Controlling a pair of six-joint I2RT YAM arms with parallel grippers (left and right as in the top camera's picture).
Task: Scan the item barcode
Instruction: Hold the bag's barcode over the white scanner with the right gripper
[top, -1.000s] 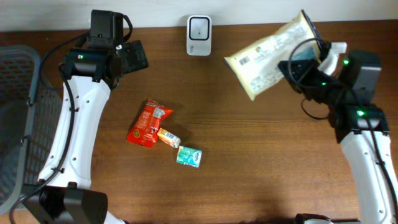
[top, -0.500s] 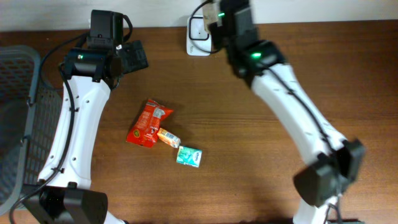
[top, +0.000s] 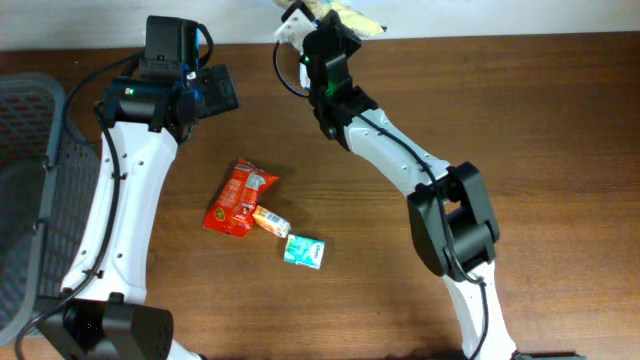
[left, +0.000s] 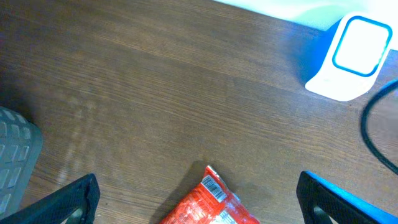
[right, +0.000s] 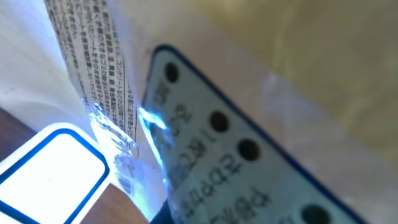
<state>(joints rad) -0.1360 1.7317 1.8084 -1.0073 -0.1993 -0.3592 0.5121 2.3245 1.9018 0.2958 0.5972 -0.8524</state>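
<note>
My right gripper needs to set the pale yellow bag of cleaning sheets down and let it go on the bare table far across from the red packet (top: 502, 188).
My right gripper (top: 322, 30) is shut on a pale yellow bag (top: 350, 14), held at the table's back edge in the overhead view. In the right wrist view the bag (right: 249, 93) fills the frame, its printed label lit blue, right above the white scanner (right: 53, 171). The right arm hides the scanner from overhead. It shows in the left wrist view as a white scanner (left: 351, 56) with a blue-ringed window. My left gripper (top: 215, 90) is open and empty, above and left of a red packet (left: 214, 202).
A red packet (top: 238, 198), a small orange item (top: 271, 221) and a teal packet (top: 303, 251) lie left of the table's middle. A grey basket (top: 30, 200) stands at the left edge. A black cable (left: 373, 130) loops near the scanner.
The right arm has swung from the table's right side to the back centre, carrying the bag over the scanner. The left arm has not moved.
</note>
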